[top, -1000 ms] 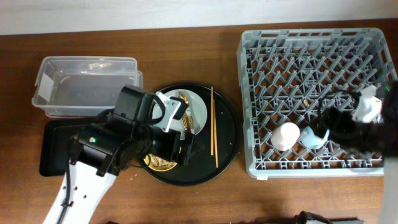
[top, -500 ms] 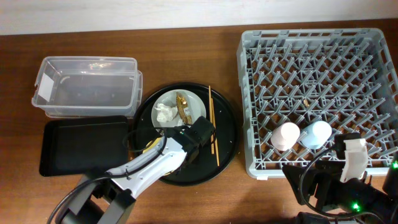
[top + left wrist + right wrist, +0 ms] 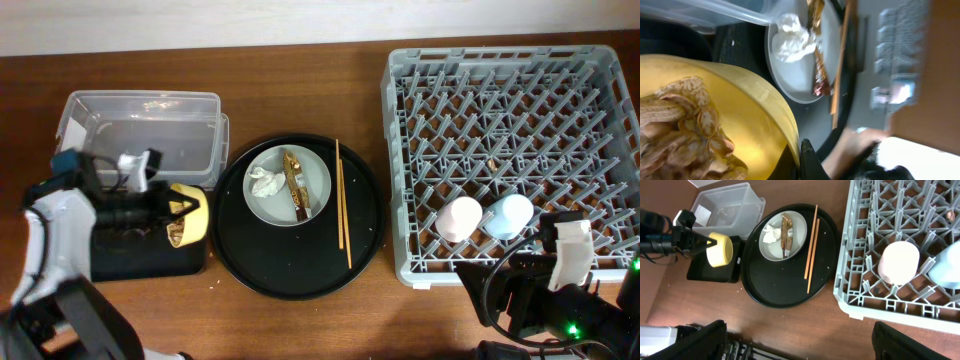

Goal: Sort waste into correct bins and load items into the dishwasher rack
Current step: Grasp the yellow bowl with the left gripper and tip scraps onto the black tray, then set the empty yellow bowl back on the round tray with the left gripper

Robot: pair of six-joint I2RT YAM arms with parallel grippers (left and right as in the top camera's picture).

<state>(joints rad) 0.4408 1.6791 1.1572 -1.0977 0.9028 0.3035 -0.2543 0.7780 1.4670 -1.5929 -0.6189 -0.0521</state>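
My left gripper needs to set the yellow bowl on the round black tray (image 3: 264, 256) just in front of the grey-green plate.
My left gripper (image 3: 172, 212) is shut on the rim of the yellow bowl (image 3: 188, 214), which hangs tipped on its side over the right end of the shallow black tray (image 3: 110, 255). Beige-brown food scraps (image 3: 680, 125) lie inside the bowl (image 3: 740, 105). The grey-green plate (image 3: 315, 180) on the round tray bears the crumpled tissue (image 3: 265, 182) and the golden-brown wrapper (image 3: 294, 186). Chopsticks (image 3: 342, 205) lie beside the plate. A pink cup (image 3: 459, 217) and a blue cup (image 3: 510, 214) stand in the grey rack (image 3: 500, 110). My right gripper (image 3: 800, 347) is open, off the rack's near edge.
The clear tub (image 3: 140, 135) stands behind the black tray, at the far left. A round black tray (image 3: 300, 265) sits between the bins and the rack. The right arm (image 3: 560, 290) hangs at the table's front right.
My left gripper shut on the yellow bowl and carried it left, off the round tray, to above the black rectangular tray. The right arm drew back from the rack toward the front edge.
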